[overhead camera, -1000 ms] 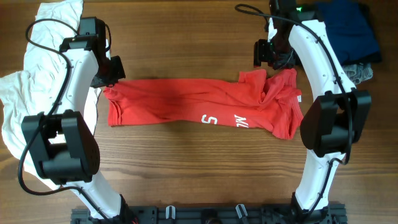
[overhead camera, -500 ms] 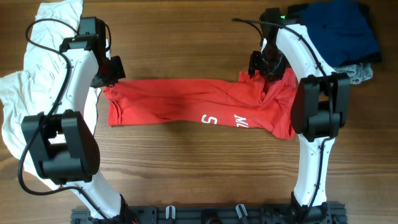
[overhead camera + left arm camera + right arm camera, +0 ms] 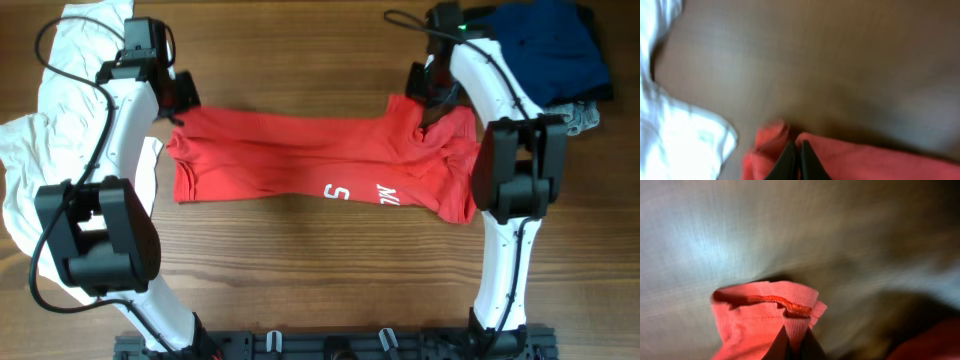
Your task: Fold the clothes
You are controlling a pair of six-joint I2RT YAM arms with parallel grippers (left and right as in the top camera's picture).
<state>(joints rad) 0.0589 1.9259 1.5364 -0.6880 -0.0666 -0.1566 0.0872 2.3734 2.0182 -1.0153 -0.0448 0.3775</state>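
My left gripper will lower the T-shirt's far corner it pinches, open and take the bunched layers [image 3: 190, 160], since the red T-shirt's end is bunched up below that corner.
The red T-shirt [image 3: 300, 160] of the clothes lies stretched sideways across the wooden table, white lettering near its front edge. My left gripper [image 3: 183, 103] is shut on the shirt's far left corner; in the left wrist view its fingertips [image 3: 799, 162] pinch red cloth [image 3: 865, 162]. At the far right edge, my right gripper [image 3: 422, 97] is shut on the shirt. In the right wrist view a ribbed red fold [image 3: 755, 310] rises from between its closed fingertips [image 3: 794, 347]. The shirt's right end is rumpled.
A large white shirt [image 3: 40, 150] is heaped along the table's left side, close under the left arm, and shows in the left wrist view [image 3: 675, 135]. A dark blue piece [image 3: 555, 50] and a grey piece [image 3: 585, 118] sit at the far right corner.
The right gripper came down onto the shirt's far right edge and closed on it. Both grippers have shifted toward the far side, drawing the shirt's far edge with them.
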